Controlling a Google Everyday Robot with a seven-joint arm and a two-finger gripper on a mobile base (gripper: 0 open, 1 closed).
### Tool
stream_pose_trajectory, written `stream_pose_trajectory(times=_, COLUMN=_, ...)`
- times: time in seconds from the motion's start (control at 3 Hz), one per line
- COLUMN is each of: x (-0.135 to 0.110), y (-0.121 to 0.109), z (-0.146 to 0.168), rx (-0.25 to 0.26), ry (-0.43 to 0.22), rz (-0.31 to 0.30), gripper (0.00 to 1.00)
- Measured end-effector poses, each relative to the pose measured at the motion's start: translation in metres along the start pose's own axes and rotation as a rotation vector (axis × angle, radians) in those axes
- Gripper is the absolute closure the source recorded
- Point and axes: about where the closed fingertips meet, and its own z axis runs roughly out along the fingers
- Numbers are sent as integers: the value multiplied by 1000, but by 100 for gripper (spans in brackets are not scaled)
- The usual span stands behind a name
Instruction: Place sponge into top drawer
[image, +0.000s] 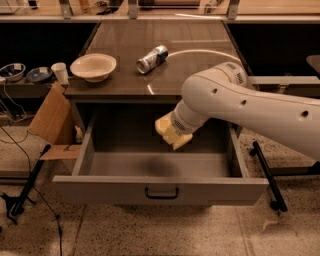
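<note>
Next, my gripper lets go of the sponge near the middle of the open drawer's bottom (174, 138), back from the dark bar handle.
The pale yellow sponge (169, 132) hangs in the air over the open top drawer (100, 189), right of its middle and above the drawer floor, casting a shadow there. My gripper (173, 130) is at the end of the white arm and shut on the sponge; the wrist and the sponge hide most of it. The drawer is pulled fully out below the table top. Its grey front panel carries a small dark bar handle (161, 193). Nothing else shows inside the drawer.
On the brown table top (200, 40) stand a cream bowl (93, 66) at the left and a drink can (152, 58) lying on its side. A cardboard flap (50, 120) and cables are left of the drawer. A black stand leg (265, 172) is at the right.
</note>
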Motion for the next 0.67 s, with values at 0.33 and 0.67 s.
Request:
stream_pose_trajectory(times=0.33, x=11, y=-2, z=19, rx=5, ry=48, rz=10, gripper=100)
stream_pose_trajectory(times=0.67, x=18, y=-9, z=37, rx=24, ry=86, rz=31, gripper=100)
